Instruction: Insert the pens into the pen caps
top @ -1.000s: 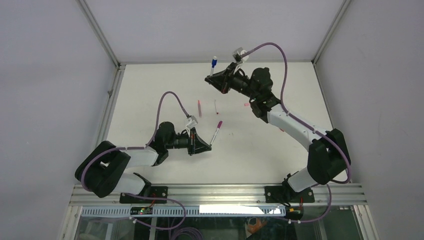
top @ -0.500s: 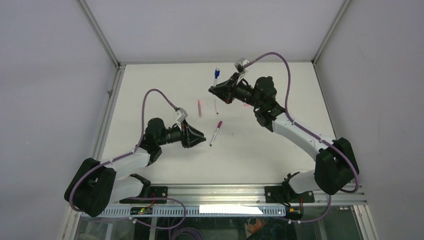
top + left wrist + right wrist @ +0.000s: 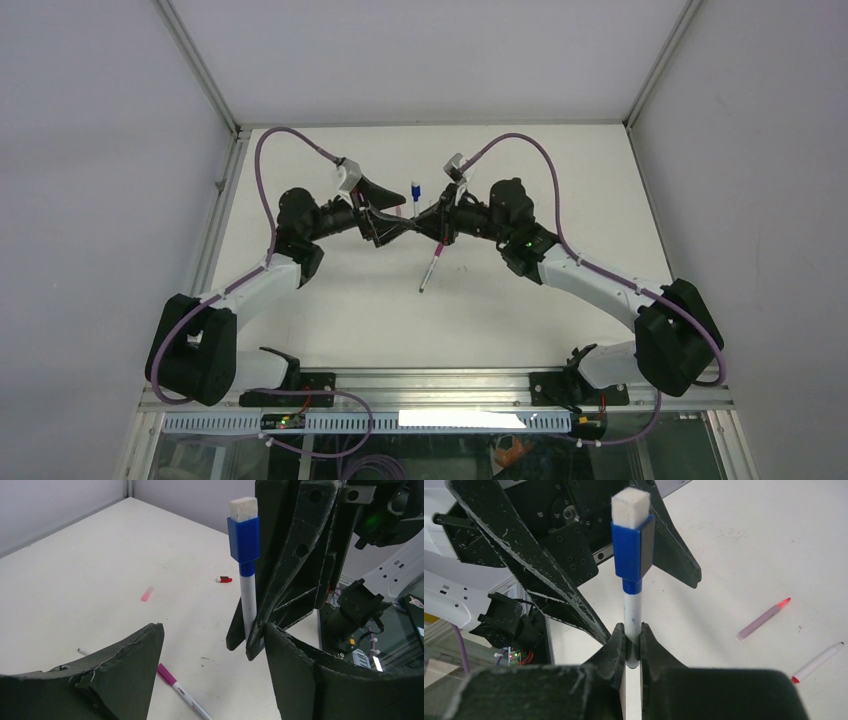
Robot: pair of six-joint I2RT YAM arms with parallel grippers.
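Note:
The blue-capped pen will go down from my right gripper onto the white table (image 3: 475, 259), beside the magenta-capped pen.
My right gripper (image 3: 633, 645) (image 3: 430, 222) is shut on the lower barrel of a white pen (image 3: 632, 612) that stands upright, with a blue cap (image 3: 633, 547) (image 3: 244, 540) (image 3: 414, 189) on its top end. My left gripper (image 3: 212, 635) (image 3: 396, 222) faces it, open wide, its fingers (image 3: 549, 580) on either side of the pen without touching it. A magenta-capped pen (image 3: 182, 692) (image 3: 431, 268) lies flat on the table below both grippers. A pinkish pen (image 3: 764, 619) and a white, red-tipped pen (image 3: 819, 662) lie further off.
A small red-and-white cap (image 3: 224, 579) and a pale pink cap (image 3: 146, 594) lie loose on the white table (image 3: 560, 160). Metal frame rails (image 3: 215, 215) border the table's left and far sides. Both arms meet over the table's middle.
My left gripper opened, left the magenta-capped pen lying on the table, and swung up and away to meet the right gripper. The right gripper carried the blue-capped pen toward the middle.

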